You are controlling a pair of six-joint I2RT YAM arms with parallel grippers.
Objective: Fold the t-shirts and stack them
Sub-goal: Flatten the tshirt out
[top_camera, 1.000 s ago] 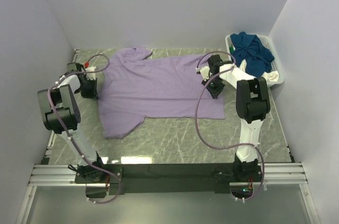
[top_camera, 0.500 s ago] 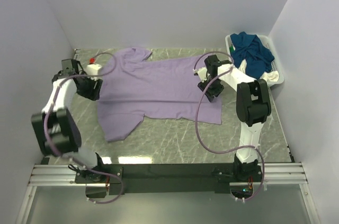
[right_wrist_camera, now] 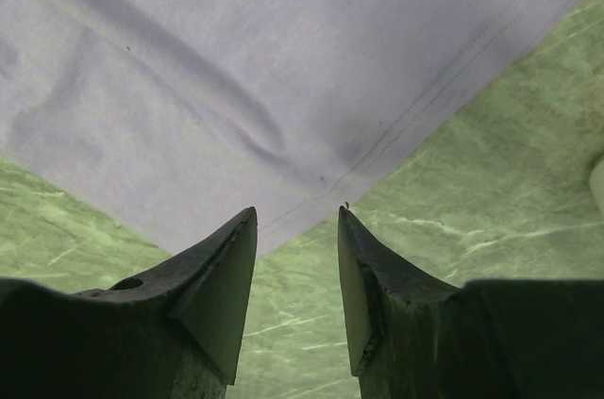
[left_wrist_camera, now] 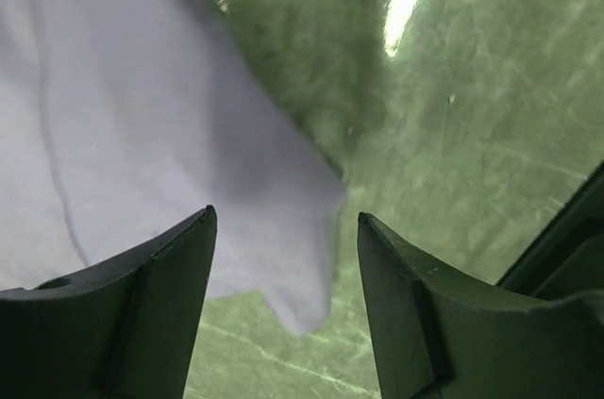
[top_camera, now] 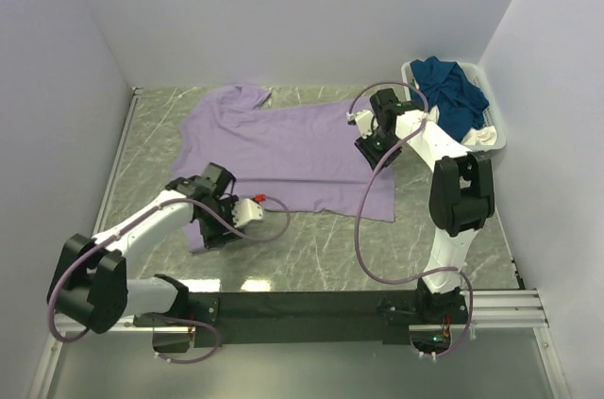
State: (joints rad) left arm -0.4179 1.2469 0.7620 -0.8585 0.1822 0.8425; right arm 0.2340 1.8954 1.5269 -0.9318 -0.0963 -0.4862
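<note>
I can see the sleeve's corner folded narrow below my left gripper, so I should take the sleeve's edge nearer the body [left_wrist_camera: 328, 188] and spread the sleeve flat before folding.
A pale lilac t-shirt [top_camera: 283, 149] lies spread flat on the green marble table [top_camera: 311, 239]. My left gripper [top_camera: 215, 227] hovers over its near-left sleeve. In the left wrist view this gripper [left_wrist_camera: 286, 215] is open, with the sleeve's corner [left_wrist_camera: 293, 276] lying loose on the table below the gap. My right gripper [top_camera: 370, 154] is at the shirt's right hem. In the right wrist view it [right_wrist_camera: 297, 210] is open just off the hem's corner [right_wrist_camera: 283, 220], holding nothing. A dark teal-blue t-shirt [top_camera: 451, 88] is piled in the basket with some white cloth [top_camera: 483, 135].
The white slatted basket [top_camera: 411, 71] stands at the back right corner, close behind my right arm. Pale walls close the table in on the left, back and right. A black rail [top_camera: 302, 305] runs along the near edge.
My left gripper opened and swung from the shirt's far-left edge to the near-left sleeve. My right gripper opened, and the hem near it shifted slightly left.
</note>
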